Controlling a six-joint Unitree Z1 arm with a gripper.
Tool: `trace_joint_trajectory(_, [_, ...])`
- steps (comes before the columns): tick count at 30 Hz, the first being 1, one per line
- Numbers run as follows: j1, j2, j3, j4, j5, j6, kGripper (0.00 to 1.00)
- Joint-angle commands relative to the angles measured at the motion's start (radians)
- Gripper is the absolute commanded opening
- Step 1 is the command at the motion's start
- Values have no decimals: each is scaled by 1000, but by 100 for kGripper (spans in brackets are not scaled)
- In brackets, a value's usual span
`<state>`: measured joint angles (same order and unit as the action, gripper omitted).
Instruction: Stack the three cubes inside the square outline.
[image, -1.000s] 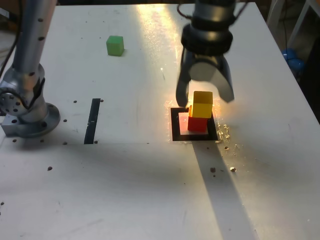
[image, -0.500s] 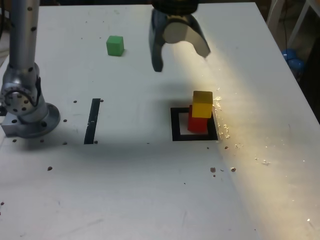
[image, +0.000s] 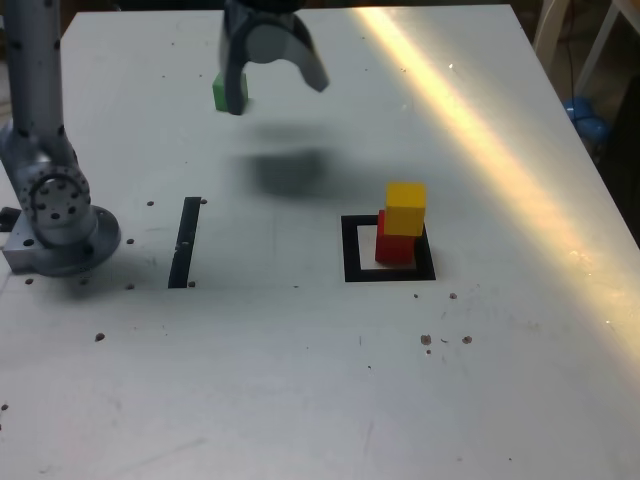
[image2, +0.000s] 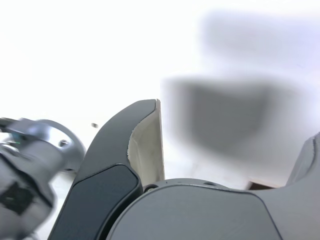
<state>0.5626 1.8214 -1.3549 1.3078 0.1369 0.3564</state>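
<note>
The green cube alone is outside the black square outline, so my gripper closes next on the green cube's opposite sides (image: 219, 94).
A yellow cube (image: 405, 208) rests on a red cube (image: 394, 245) inside the black square outline (image: 352, 250), right of centre in the exterior view. The green cube (image: 225, 92) lies alone at the far left of the table, partly hidden behind one finger. My gripper (image: 277, 92) hangs open and empty above the table, just right of the green cube in the exterior view. In the wrist view the gripper (image2: 232, 130) shows spread dark fingers (image2: 125, 165) over a washed-out table; no cube is visible there.
The arm's grey base (image: 55, 225) stands at the exterior view's left. A thin black strip (image: 186, 241) lies between the base and the outline. Small dark specks (image: 427, 340) dot the white table (image: 300, 380). A bright band of sunlight crosses the far right.
My open gripper has travelled from just above the yellow-on-red stack up and to the exterior view's left, reaching the green cube's side. The stack has stayed put. The sunlight band shifted rightwards.
</note>
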Motion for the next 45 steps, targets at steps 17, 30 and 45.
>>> trace_joint_trajectory(17, [195, -92, -6, 25, 115, 413, 99])
trace_joint_trajectory(30, [295, -8, 16, -71, 152, 568, 97])
trace_joint_trajectory(45, [361, 106, 29, -164, 156, 582, 97])
